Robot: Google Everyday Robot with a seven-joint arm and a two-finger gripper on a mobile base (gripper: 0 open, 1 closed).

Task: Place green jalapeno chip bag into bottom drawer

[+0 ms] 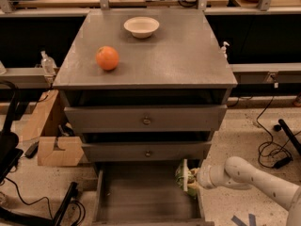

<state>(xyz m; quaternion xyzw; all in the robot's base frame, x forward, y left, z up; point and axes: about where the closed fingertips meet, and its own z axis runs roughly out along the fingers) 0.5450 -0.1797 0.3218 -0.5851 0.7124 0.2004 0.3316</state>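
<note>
My gripper needs to let go of the green jalapeno chip bag on the bottom drawer's grey bottom (pixel 172 187), just inside the side of the drawer nearest my arm.
The green jalapeno chip bag (pixel 184 177) is crumpled, green with a pale edge, and held at the right side wall of the bottom drawer (pixel 141 197), which is pulled out with a flat grey floor. My gripper (pixel 192 179) reaches in from the right on a white arm (pixel 249 177) and is shut on the bag, just above the drawer's right rear corner.
Two upper drawers with small round knobs (pixel 146 121) are slightly pulled out. An orange (pixel 107 58) and a pale bowl (pixel 141 26) sit on the cabinet top. A cardboard box (pixel 55 150) stands on the floor at the left; cables lie at the right.
</note>
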